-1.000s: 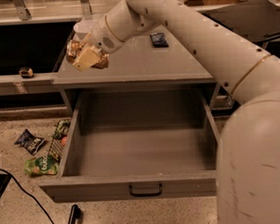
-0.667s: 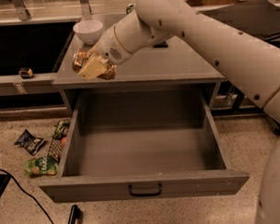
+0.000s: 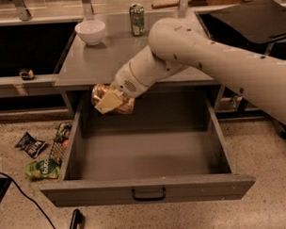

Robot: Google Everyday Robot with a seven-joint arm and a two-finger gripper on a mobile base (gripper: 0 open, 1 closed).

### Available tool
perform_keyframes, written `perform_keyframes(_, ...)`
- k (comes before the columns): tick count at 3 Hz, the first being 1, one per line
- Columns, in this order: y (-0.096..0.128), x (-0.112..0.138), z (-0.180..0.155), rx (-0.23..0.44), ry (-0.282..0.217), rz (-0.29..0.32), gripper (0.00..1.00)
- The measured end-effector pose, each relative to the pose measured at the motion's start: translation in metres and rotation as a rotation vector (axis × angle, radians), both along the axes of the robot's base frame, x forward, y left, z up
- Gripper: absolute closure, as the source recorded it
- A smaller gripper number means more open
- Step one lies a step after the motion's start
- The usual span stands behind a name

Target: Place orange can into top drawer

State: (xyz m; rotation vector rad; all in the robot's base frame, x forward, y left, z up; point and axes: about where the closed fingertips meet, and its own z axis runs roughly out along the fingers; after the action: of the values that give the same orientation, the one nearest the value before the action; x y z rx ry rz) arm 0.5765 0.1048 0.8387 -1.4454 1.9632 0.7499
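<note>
The robot's gripper should release the orange snack bag on the top drawer's bottom, a short way (image 3: 166, 153) behind the black handle. The bag now hangs above the drawer bottom.
The orange snack bag (image 3: 101, 91), shiny, copper-coloured and wrinkly, is held in my gripper (image 3: 110, 100). The gripper is shut on it, with a cream finger pad (image 3: 108, 101) across its front. Bag and gripper hang over the back left of the open top drawer (image 3: 149, 158), just in front of the counter edge and above the drawer floor. The drawer is a wide grey box, pulled far out, with a small black handle (image 3: 149, 195) on its front panel. Its inside holds nothing else that I can see. My white arm reaches in from the right.
On the grey counter (image 3: 85, 66) stand a white bowl (image 3: 90, 31) at the back left and a tall green can (image 3: 137, 19) behind it to the right. Snack bags (image 3: 41, 168) lie on the floor left of the drawer. A black cable and a black object lie at the lower left.
The gripper has carried the orange snack bag off the counter's left part, forward and down, to over the drawer's back left. My arm has moved aside, so the bowl and green can show in full.
</note>
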Motion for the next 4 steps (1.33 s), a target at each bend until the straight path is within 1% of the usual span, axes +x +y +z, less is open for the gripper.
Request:
perform_keyframes(1, -0.027, -0.018, -0.049, -0.068, 0.13, -0.079, 1.0)
perform_keyframes(2, -0.027, -0.018, -0.049, -0.068, 0.13, -0.079, 1.0)
perform_keyframes(3, -0.049, -0.017, -0.072, -0.062, 0.164, -0.158, 1.0)
perform_keyframes(4, -0.084, -0.025, -0.111, -0.028, 0.223, -0.282, 1.0)
